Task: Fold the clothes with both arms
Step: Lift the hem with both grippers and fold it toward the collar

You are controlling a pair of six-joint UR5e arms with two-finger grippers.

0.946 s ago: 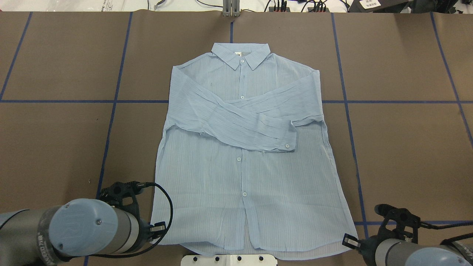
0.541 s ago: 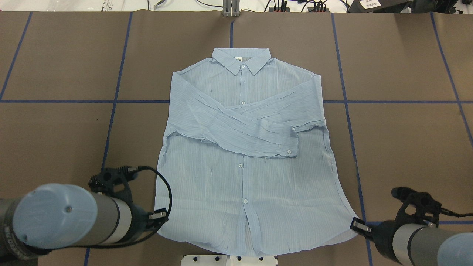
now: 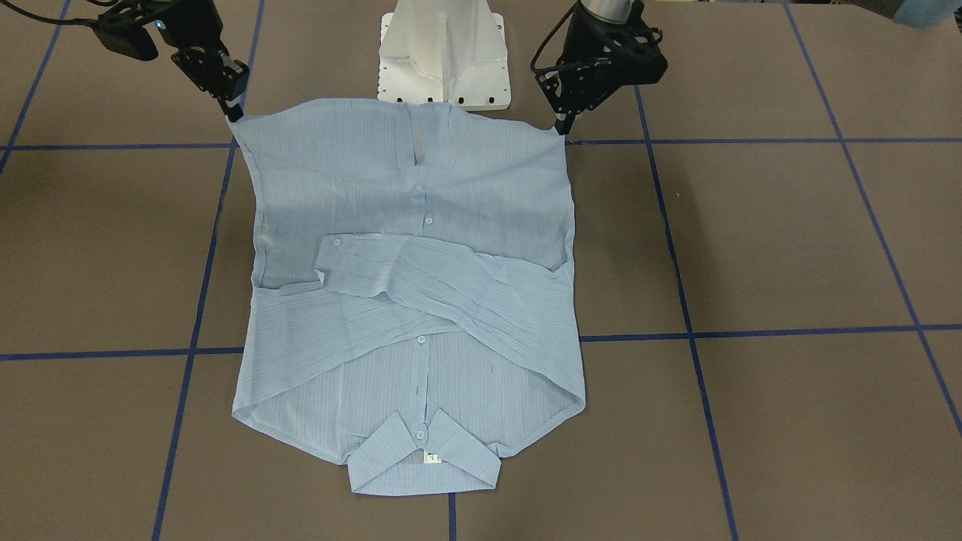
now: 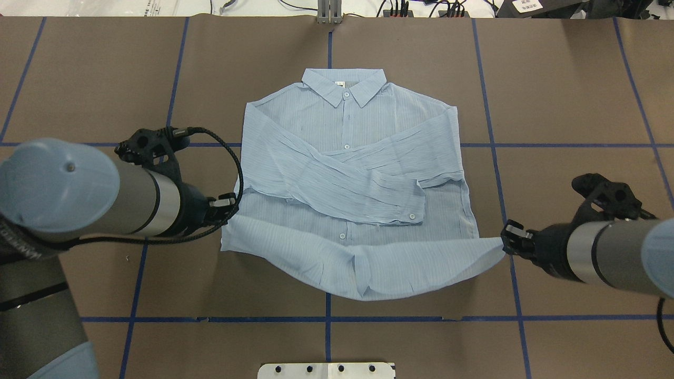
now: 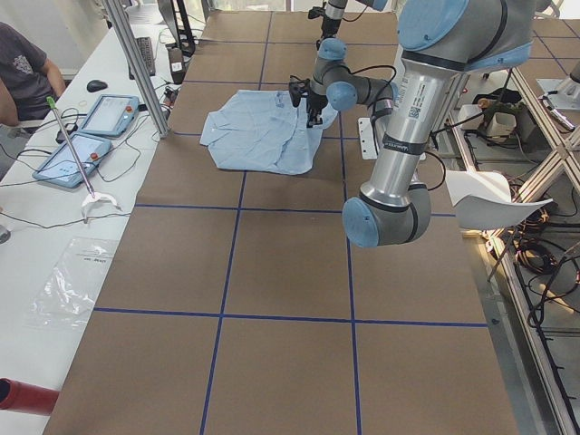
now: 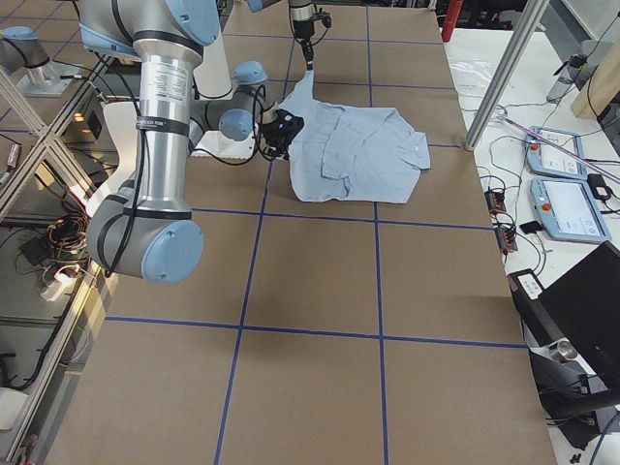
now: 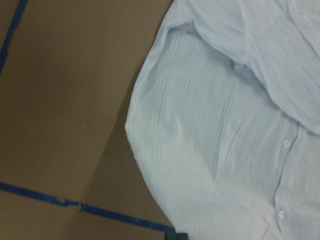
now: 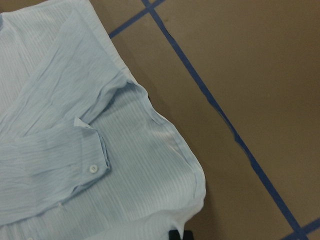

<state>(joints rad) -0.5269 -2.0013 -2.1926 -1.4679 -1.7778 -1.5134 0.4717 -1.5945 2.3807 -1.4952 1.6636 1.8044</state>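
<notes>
I need to let go of the shirt's hem corner with my left gripper on the brown table (image 3: pixel 592 428) just past the shirt's shoulder on that side.
The light-blue shirt (image 4: pixel 342 131) lies face up on the brown table, collar at the far side and sleeves crossed over the chest. It also shows in the front view (image 3: pixel 413 300) and in both wrist views (image 7: pixel 225 125) (image 8: pixel 75 125). My left gripper (image 4: pixel 226 210) is shut on the shirt's left hem corner and holds it above the table. My right gripper (image 4: pixel 504 243) is shut on the right hem corner, also raised. The hem hangs between them and sags in the middle. In the front view the left gripper (image 3: pixel 560 131) and the right gripper (image 3: pixel 234 113) pinch the stretched hem.
The white pedestal base (image 4: pixel 326 370) stands at the near table edge behind the raised hem. Blue tape lines (image 4: pixel 158 145) cross the brown table cover. A metal post (image 4: pixel 329 10) stands at the far edge. Tablets (image 5: pixel 109 113) are on a side table, and a seated person (image 5: pixel 23 72) is beside it.
Both grippers have lifted the hem corners and carried them from the near table edge toward the collar. The shirt's lower part now hangs off the table between them.
</notes>
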